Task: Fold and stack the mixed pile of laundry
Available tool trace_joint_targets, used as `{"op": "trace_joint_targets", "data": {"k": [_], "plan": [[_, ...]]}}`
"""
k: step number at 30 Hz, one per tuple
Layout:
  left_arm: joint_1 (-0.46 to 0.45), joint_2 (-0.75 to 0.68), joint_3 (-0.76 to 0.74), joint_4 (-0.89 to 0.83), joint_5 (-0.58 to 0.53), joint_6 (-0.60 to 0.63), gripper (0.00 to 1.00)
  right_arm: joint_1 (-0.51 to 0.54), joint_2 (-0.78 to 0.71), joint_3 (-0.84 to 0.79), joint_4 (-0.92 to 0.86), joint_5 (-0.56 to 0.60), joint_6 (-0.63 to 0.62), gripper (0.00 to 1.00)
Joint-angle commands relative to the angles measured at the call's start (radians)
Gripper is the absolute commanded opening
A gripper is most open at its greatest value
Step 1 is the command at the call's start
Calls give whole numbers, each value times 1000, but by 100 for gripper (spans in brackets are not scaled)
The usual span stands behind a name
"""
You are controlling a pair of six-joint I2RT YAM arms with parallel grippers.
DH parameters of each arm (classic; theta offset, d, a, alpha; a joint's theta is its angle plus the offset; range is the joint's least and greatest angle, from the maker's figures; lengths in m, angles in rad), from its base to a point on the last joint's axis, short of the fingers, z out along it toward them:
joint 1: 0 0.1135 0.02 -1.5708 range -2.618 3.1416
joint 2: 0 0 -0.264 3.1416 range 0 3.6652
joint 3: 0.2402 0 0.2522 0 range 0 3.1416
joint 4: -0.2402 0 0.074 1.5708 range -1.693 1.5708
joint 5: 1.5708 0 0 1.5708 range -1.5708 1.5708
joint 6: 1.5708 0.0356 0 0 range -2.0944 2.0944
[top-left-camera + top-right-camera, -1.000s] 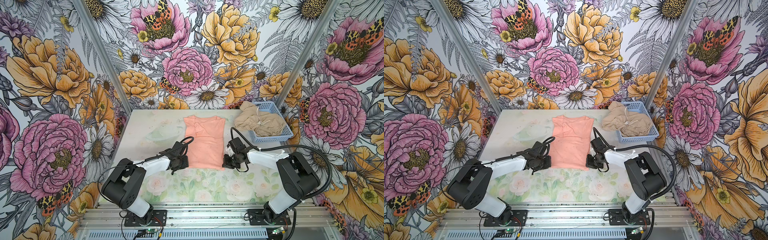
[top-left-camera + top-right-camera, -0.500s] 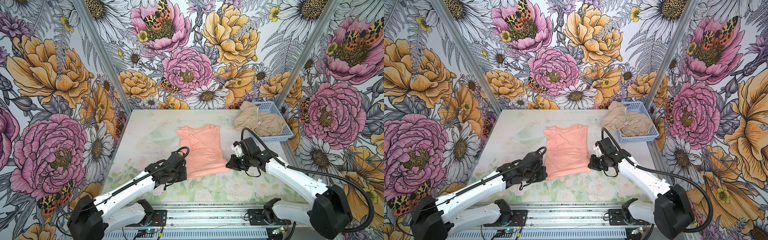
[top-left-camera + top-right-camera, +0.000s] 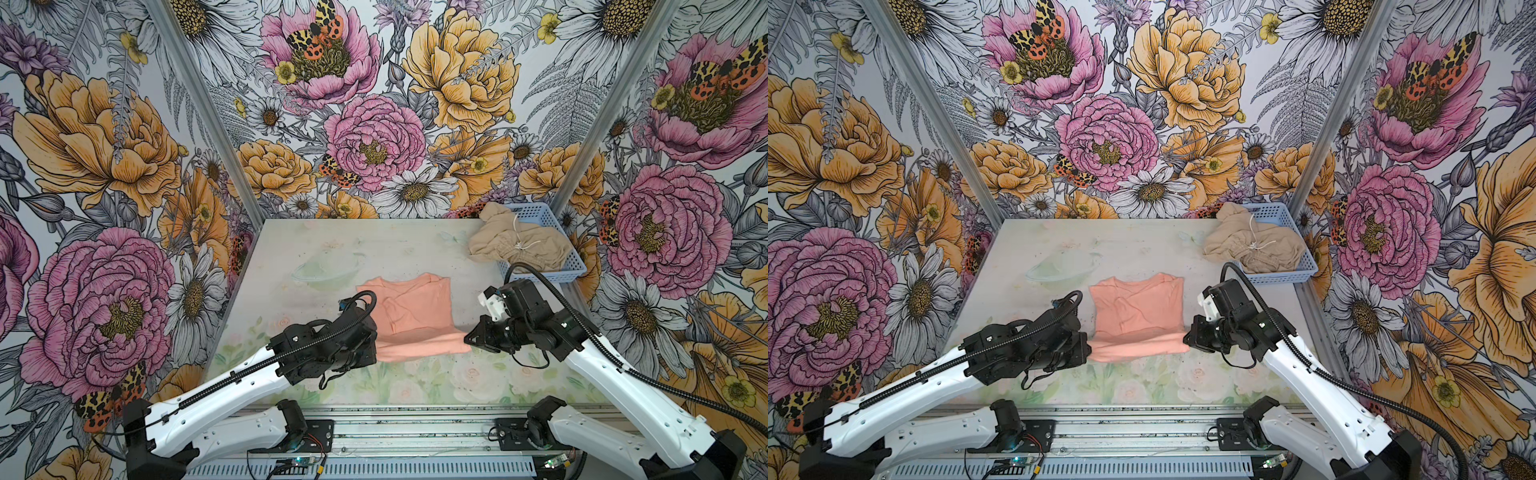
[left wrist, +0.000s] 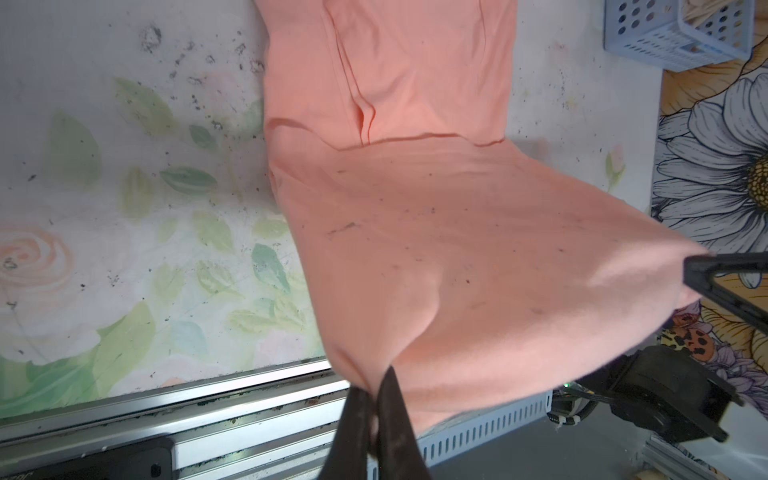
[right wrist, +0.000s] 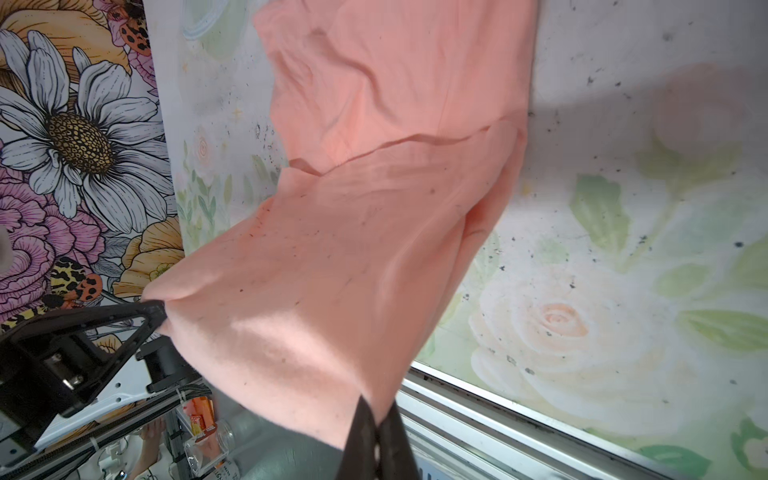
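My left gripper should release the corner of the hem on the peach-pink T-shirt's far shoulder [image 3: 369, 282], which is the shoulder farthest away from the basket.
The peach-pink T-shirt [image 3: 411, 311] [image 3: 1138, 311] lies mid-table, its near hem lifted off the surface and stretched between both grippers. My left gripper [image 3: 376, 353] [image 3: 1089, 353] [image 4: 374, 382] is shut on the hem's left corner. The right gripper [image 3: 467, 338] [image 3: 1185, 338] [image 5: 376, 411] is shut on the right corner. Each wrist view shows the shirt [image 4: 436, 249] [image 5: 353, 249] sloping from the jaws down to the table. The beige-tan garment [image 3: 515, 245] [image 3: 1254, 245] with a white drawstring sits bunched in the basket, spilling over its left rim.
The light blue perforated basket [image 3: 569, 266] [image 3: 1304, 270] [image 4: 665, 41] stands at the back right corner. Floral walls close in the table on three sides. A metal rail [image 3: 395, 432] runs along the front edge under both arms.
Both grippers have risen and pulled back toward the front edge with the hem. The shirt has slid nearer, and its near part now hangs raised instead of lying flat.
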State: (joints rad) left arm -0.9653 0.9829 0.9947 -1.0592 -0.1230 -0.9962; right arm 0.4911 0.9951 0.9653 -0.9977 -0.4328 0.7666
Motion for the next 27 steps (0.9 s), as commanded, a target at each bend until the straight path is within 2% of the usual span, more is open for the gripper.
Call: {"op": "trace_joint_targets", "data": {"k": [1,8,11,18,27], "plan": [[102,47,64,-44,19,100,0,-33,86,106,-3,26,-37,0],[379,267,201,12,140,378,0,-147,385,290,79,-25,-155,0],[454,399,282,27,165,467,0,-176,522,368,104,-42,-186,0],[547,666,398,93,219,571,0,-237,779,497,168,-67,-217,0],[597,918,552,133,235,619,0,-279,991,658,193,-75,-217,0]]}}
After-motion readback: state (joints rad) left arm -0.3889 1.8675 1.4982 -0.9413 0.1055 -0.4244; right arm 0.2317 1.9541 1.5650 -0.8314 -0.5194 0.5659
